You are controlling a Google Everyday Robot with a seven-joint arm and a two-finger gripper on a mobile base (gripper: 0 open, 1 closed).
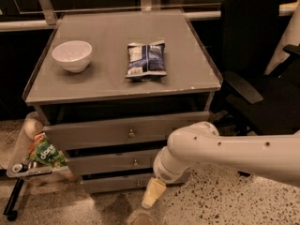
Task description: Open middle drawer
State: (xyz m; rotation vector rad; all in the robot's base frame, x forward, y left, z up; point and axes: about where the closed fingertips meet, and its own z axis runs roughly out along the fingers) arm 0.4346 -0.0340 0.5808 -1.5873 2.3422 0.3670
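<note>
Next, I close my gripper on the top edge of the middle drawer (157, 152), past the drawer's round knob on the side toward the black chair.
The grey cabinet (122, 90) has three drawers stacked at its front. The middle drawer (105, 163) is a flat grey front of medium height with a small round metal knob (135, 162). It lies between the taller top drawer (93, 134) and the narrow bottom drawer (112, 183). My white arm (225, 149) reaches in from the right and covers the right ends of the middle and bottom drawers. My gripper (153, 194) hangs low, pointing down in front of the bottom drawer, below and just right of the middle knob and not touching it.
A white bowl (71, 55) and a blue chip bag (146, 60) lie on the cabinet top. A black office chair (258, 74) stands close on the right. A small tray with a green snack packet (46, 154) hangs at the cabinet's left side. The floor is speckled terrazzo (225, 205).
</note>
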